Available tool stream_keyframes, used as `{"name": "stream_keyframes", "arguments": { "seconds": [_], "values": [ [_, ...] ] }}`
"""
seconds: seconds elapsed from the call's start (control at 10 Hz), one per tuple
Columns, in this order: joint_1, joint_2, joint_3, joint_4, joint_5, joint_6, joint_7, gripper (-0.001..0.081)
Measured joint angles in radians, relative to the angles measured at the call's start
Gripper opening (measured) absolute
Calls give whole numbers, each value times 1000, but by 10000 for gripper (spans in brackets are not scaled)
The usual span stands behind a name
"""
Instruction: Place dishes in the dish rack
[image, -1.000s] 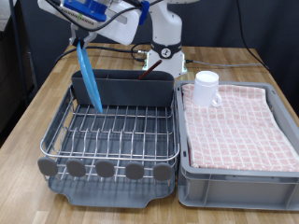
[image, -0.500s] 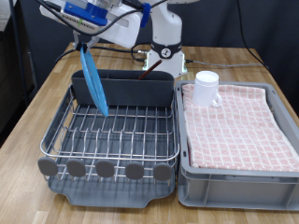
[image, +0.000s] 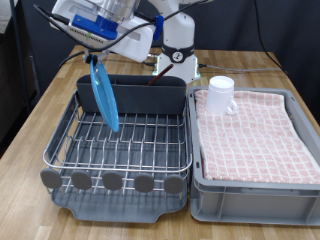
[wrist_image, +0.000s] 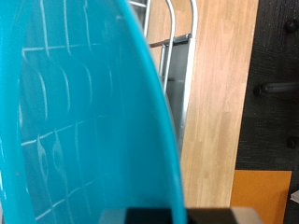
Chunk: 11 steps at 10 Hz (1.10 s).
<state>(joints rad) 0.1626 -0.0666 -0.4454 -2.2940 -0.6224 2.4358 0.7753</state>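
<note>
Next, I put the light-blue plate down on edge between the silver wires in the middle of the dish rack (image: 117, 146) with my gripper.
My gripper (image: 94, 58) is shut on the rim of the round light-blue plate (image: 103, 96). It holds the plate on edge, hanging over the part of the silver wire dish rack (image: 130, 142) towards the exterior view's left, with its lower rim just above the wires. In the wrist view the plate (wrist_image: 75, 121) fills most of the picture, with rack wires (wrist_image: 177, 51) behind it. The white mug (image: 221, 93) stands on the pink checked cloth in the grey bin. The wooden spoon stands in the cutlery holder.
The dark grey cutlery holder (image: 145, 97) stands at the rack's back, behind the plate. Round grey discs (image: 112, 182) line the rack's front. The grey bin (image: 250, 190) with pink cloth (image: 255, 130) sits right of the rack. The robot base (image: 178, 50) stands behind, on the wooden table (image: 50, 100).
The gripper has moved a little to the right and down with the plate. The plate has turned so that more of its face shows, and its lower rim is nearer the wires.
</note>
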Motion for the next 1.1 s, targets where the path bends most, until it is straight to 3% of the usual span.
{"name": "stream_keyframes", "arguments": {
  "seconds": [0.3,1.1],
  "values": [
    [-2,29,-4,-21,-5,61,35,26],
    [-1,96,-4,-23,-106,107,152,26]
  ]
}}
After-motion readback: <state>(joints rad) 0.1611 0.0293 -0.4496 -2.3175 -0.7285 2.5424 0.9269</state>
